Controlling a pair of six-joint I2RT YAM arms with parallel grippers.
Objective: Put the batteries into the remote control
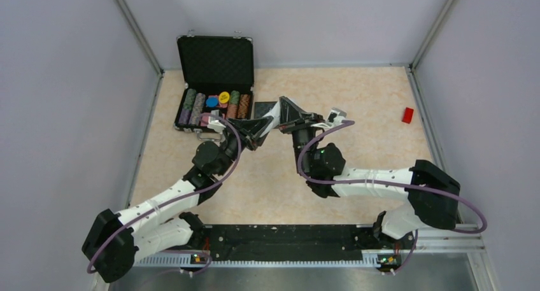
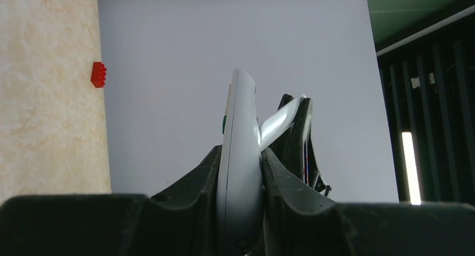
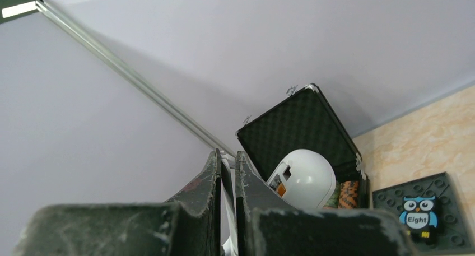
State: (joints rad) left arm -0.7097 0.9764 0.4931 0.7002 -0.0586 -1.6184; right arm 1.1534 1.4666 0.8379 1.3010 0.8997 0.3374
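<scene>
Next, my left gripper goes to the bare table [image 1: 276, 185] between my arms, near the black front edge. It will put the remote control, still hanging over the table, down there.
The remote control [image 2: 240, 133], a slim white bar, stands edge-on between the jaws of my left gripper [image 2: 241, 152], which is shut on it. Seen from above, the remote [image 1: 273, 115] hangs over the table where both grippers meet, my left gripper [image 1: 266, 123] below it and my right gripper [image 1: 284, 107] beside it. My right gripper [image 3: 227, 158] is shut on a thin white cover strip [image 3: 228, 205], which also shows as a white strip [image 2: 277, 124] next to the remote. The remote's rounded end [image 3: 308, 177] has an opening with a small orange piece [image 3: 280, 189] inside. No other battery is in view.
An open black case [image 1: 215, 81] with rows of poker chips stands at the back left. A dark owl tile [image 1: 264, 106] lies next to it, under the grippers. A small red block [image 1: 407, 115] lies at the right, near the wall. Walls close in three sides.
</scene>
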